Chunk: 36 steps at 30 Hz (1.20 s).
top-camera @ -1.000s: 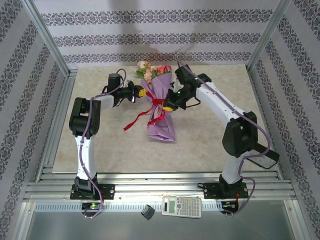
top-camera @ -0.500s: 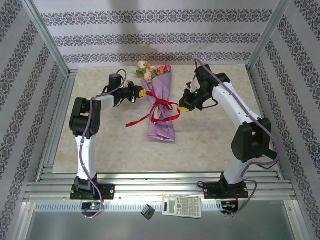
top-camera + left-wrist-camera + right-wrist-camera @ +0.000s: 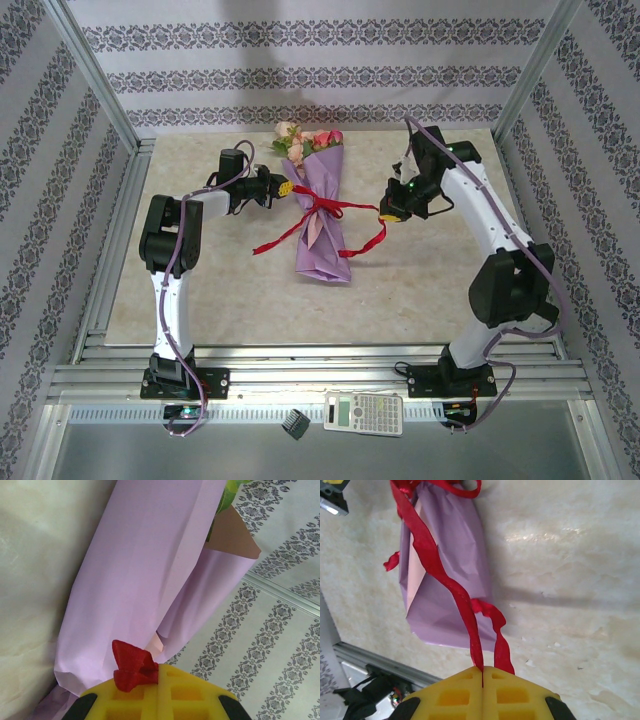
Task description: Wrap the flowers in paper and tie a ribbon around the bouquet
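The lilac paper cone's narrow end is on the marble tabletop (image 3: 380,239) (image 3: 552,579). My right gripper needs to let go of the piece of red ribbon, now held loosely above the table, lower down, beside that end.
The bouquet (image 3: 320,215) lies on the table, roses (image 3: 300,140) sticking out of the far, wide end of the lilac paper (image 3: 325,240) cone. The red ribbon (image 3: 345,208) goes round its middle. My left gripper (image 3: 286,188) sits at the cone's left side, shut on a bunched bit of ribbon (image 3: 131,665), with the paper (image 3: 145,570) right in front of it. My right gripper (image 3: 386,214) is to the right of the bouquet, shut on a ribbon strand (image 3: 440,575) running nearly straight from the paper (image 3: 450,580); a loose tail (image 3: 499,635) curls beside it.
A loose ribbon end (image 3: 268,243) trails on the marble tabletop (image 3: 420,280) left of the cone. Patterned walls and metal frame rails (image 3: 110,250) enclose the table. A calculator (image 3: 365,412) and a small black object (image 3: 295,424) lie on the near ledge.
My right gripper has pulled away to the right with the ribbon, drawing the strand out from the bouquet's middle. The left gripper and the bouquet have stayed put.
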Each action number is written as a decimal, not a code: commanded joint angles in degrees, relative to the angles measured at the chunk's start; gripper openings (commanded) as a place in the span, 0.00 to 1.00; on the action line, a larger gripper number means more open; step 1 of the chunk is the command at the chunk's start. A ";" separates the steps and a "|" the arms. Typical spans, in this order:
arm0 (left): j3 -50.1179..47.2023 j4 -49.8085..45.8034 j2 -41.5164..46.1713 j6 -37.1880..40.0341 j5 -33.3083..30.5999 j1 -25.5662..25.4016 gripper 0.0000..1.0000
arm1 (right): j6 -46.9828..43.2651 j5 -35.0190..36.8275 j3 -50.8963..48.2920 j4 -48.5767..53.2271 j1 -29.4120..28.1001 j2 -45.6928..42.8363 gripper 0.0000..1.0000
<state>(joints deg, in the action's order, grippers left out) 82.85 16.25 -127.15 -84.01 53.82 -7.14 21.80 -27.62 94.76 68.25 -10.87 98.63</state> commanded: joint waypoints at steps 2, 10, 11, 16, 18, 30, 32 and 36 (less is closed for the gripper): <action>0.53 -1.30 1.87 1.56 -0.54 -0.59 0.00 | -1.08 5.11 2.00 0.06 -0.18 4.06 0.00; -0.18 -7.71 5.56 5.73 -3.23 -0.51 0.00 | 1.64 14.13 5.87 -2.07 0.77 12.10 0.00; -0.43 -7.64 5.83 5.71 -3.38 -0.49 0.00 | 1.87 14.89 6.02 -2.00 0.97 12.72 0.00; -1.33 -7.46 7.13 5.26 -4.29 -0.51 0.00 | 2.98 16.87 4.08 -3.63 1.37 13.01 0.00; -1.53 -7.61 7.50 5.27 -4.66 -0.51 0.00 | 3.16 16.89 2.99 -4.31 1.60 12.43 0.00; -3.75 -8.95 11.11 5.74 -7.25 1.03 0.00 | 4.07 14.00 -3.76 -7.58 1.89 8.95 0.00; -3.92 -9.13 11.55 5.79 -7.48 1.25 0.00 | 4.01 13.96 -2.79 -6.98 1.35 8.83 0.00; -5.12 -9.75 12.75 6.14 -8.44 1.95 0.00 | 4.30 14.28 -3.48 -6.77 1.16 8.60 0.00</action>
<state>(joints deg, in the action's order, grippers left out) 79.02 7.90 -117.12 -79.55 46.59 -6.22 25.32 -12.93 90.91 61.21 -9.15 109.06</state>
